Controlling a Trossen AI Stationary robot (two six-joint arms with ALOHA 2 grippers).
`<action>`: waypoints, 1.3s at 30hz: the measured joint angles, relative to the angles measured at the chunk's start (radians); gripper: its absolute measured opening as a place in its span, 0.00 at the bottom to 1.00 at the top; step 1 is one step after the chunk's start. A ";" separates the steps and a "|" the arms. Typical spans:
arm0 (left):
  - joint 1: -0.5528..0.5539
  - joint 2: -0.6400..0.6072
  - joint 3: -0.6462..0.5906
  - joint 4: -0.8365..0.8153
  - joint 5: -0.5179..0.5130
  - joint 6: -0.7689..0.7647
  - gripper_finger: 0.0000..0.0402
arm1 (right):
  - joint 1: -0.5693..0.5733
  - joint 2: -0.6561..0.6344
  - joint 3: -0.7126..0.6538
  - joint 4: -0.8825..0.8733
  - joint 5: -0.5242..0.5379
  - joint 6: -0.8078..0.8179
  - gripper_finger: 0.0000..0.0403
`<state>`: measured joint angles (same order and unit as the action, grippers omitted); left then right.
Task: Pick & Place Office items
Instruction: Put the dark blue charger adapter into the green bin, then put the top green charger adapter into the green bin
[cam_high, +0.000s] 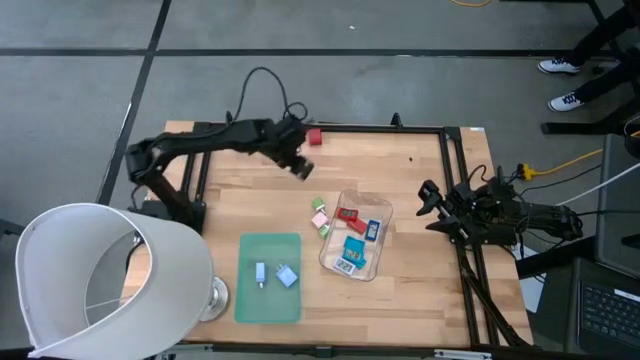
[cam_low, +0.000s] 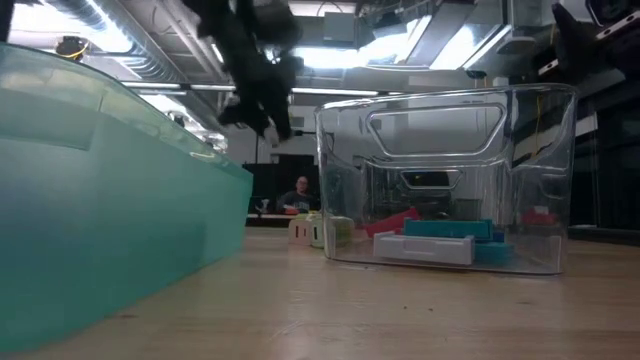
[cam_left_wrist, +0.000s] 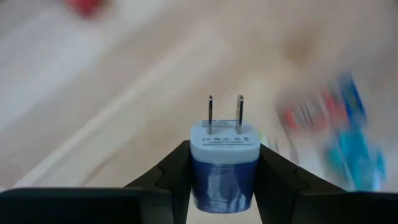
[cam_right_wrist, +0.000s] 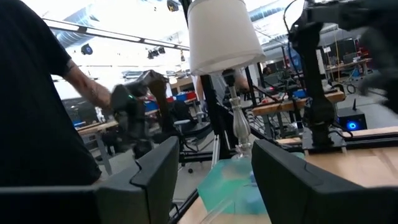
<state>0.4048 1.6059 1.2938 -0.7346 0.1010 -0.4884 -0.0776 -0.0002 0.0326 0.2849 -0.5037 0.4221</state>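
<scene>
The robot's left gripper needs to release the blue charger block in the green bin's far half (cam_high: 275, 249), beyond the two small pieces.
My left gripper (cam_high: 300, 168) hangs above the table's far middle, shut on a small blue charger block (cam_left_wrist: 222, 168) with a white face and two metal prongs. In the low view it shows dark and raised (cam_low: 262, 110). A red item (cam_high: 315, 137) lies near the far edge. Pink and light green items (cam_high: 320, 216) lie beside the clear tray (cam_high: 378, 262), which holds red, blue and teal items (cam_high: 352, 248). Two small pieces (cam_high: 274, 273) lie in the green bin (cam_high: 250, 300). My right gripper (cam_right_wrist: 214, 168) waits open at the table's right edge (cam_high: 430, 205). My left gripper pinches the blue body of the charger block (cam_left_wrist: 200, 183) between its two fingers (cam_left_wrist: 171, 177), one on each side. The white pronged face (cam_left_wrist: 224, 138) points away from the gripper. The block is lifted clear of the table.
A white lamp shade (cam_high: 100, 280) covers the near left corner. A black frame rail (cam_high: 455, 180) runs along the far and right edges. People's feet (cam_high: 565, 85) show on the floor beyond; a person stands close in the right wrist view (cam_right_wrist: 37, 112).
</scene>
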 joint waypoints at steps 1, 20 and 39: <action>-0.020 -0.018 0.000 -0.033 0.018 0.065 0.31 | 0.000 0.000 0.000 -0.006 0.004 -0.003 0.50; -0.467 0.072 -0.079 -0.199 0.218 0.488 0.31 | 0.000 0.000 0.000 -0.013 0.044 0.035 0.50; -0.561 0.146 -0.077 -0.154 0.219 0.449 0.64 | 0.000 0.000 0.000 -0.017 0.044 0.041 0.50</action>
<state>-0.1558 1.7522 1.2163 -0.8883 0.3196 -0.0393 -0.0776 -0.0002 0.0326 0.2676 -0.4599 0.4633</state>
